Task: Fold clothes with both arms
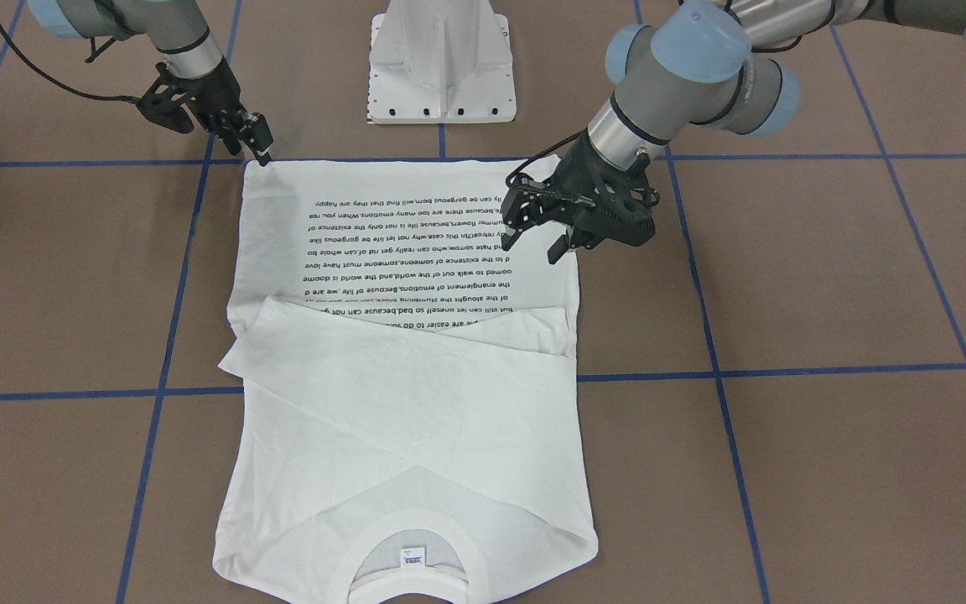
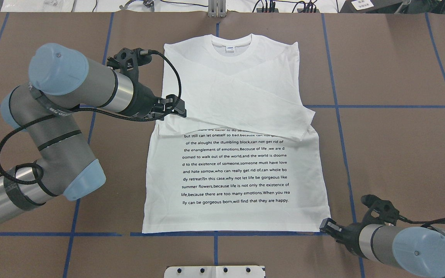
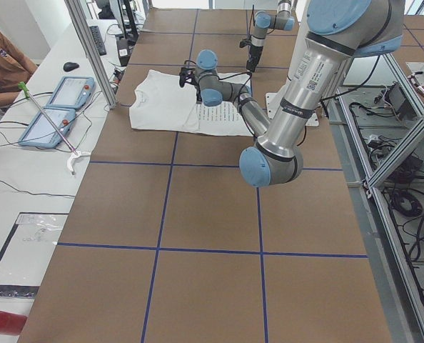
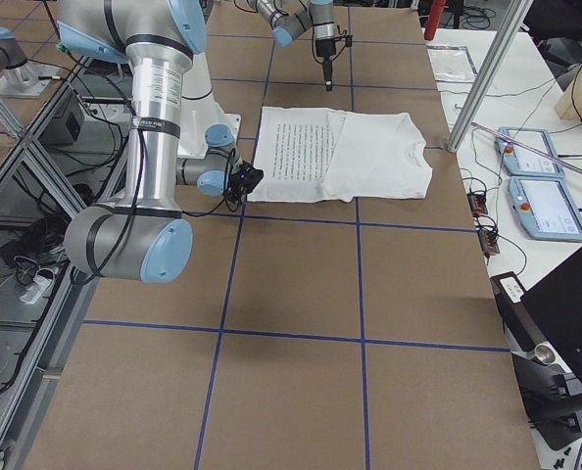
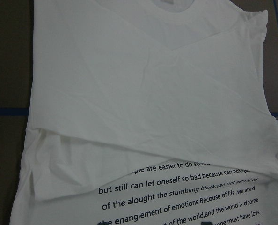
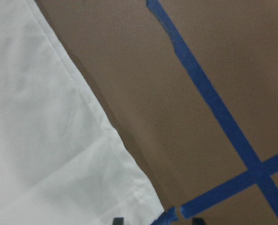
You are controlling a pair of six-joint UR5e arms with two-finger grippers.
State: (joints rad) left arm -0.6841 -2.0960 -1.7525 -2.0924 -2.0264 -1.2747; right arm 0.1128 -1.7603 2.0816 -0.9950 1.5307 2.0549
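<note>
The open fingers of my right gripper straddle only the tip of the flat hem corner, so next I shift that gripper further in and pinch the cloth inside the hem corner (image 6: 144, 200).
The white long-sleeved T-shirt (image 2: 242, 166) lies flat on the brown table, text side up, collar away from the robot, both sleeves folded across the chest. My left gripper (image 1: 531, 248) hovers open and empty over the shirt's edge, above the folded sleeves (image 5: 143, 108); in the overhead view it (image 2: 174, 111) sits at the shirt's left side. My right gripper (image 1: 262, 156) is down at the near hem corner (image 6: 150, 206) on the shirt's other side. Its fingertips (image 6: 116, 220) stand apart on either side of that corner, holding nothing.
The white metal pedestal (image 1: 441, 75) stands at the robot's side of the table, just behind the hem. Blue tape lines (image 2: 381, 106) grid the brown tabletop. Two tablets (image 3: 58, 107) and an operator's arm lie beyond the table's far edge.
</note>
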